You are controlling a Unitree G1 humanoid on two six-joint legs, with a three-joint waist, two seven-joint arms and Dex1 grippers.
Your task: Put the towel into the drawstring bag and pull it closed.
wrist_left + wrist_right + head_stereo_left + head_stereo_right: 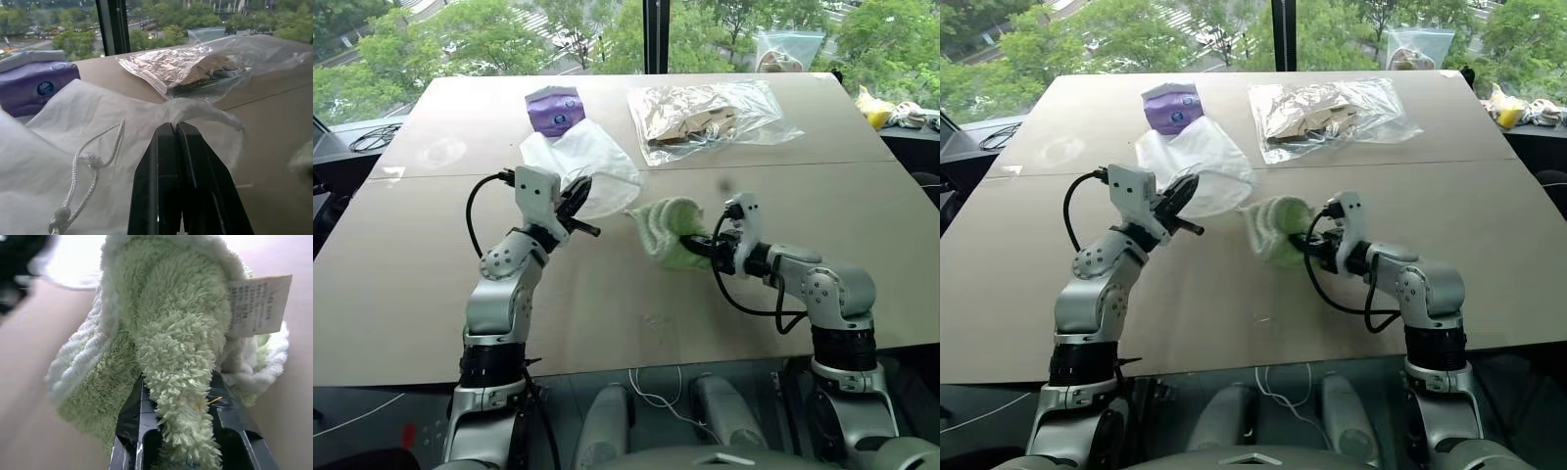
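Note:
My right gripper will release its hold on the towel once it is inside the drawstring bag [670,181], at a spot just in front of the clear plastic bag.
The translucent white drawstring bag [582,157] lies on the table left of centre. Its knotted white cord [93,152] rests loose on the fabric. My left gripper [579,191] is shut on the bag's near rim, which arcs up from the closed fingertips [168,128] in the left wrist view. The fluffy light-green towel [671,230] hangs bunched just right of the bag's mouth. My right gripper [697,245] is shut on it, with a white label [257,303] sticking out at one side. The towel hides the right fingertips.
A purple tissue pack [554,110] lies right behind the bag. A clear crinkly plastic bag with brown contents [705,116] sits at the back right. Another clear bag [788,49] leans at the window. Yellow items [876,110] lie off the table's right end.

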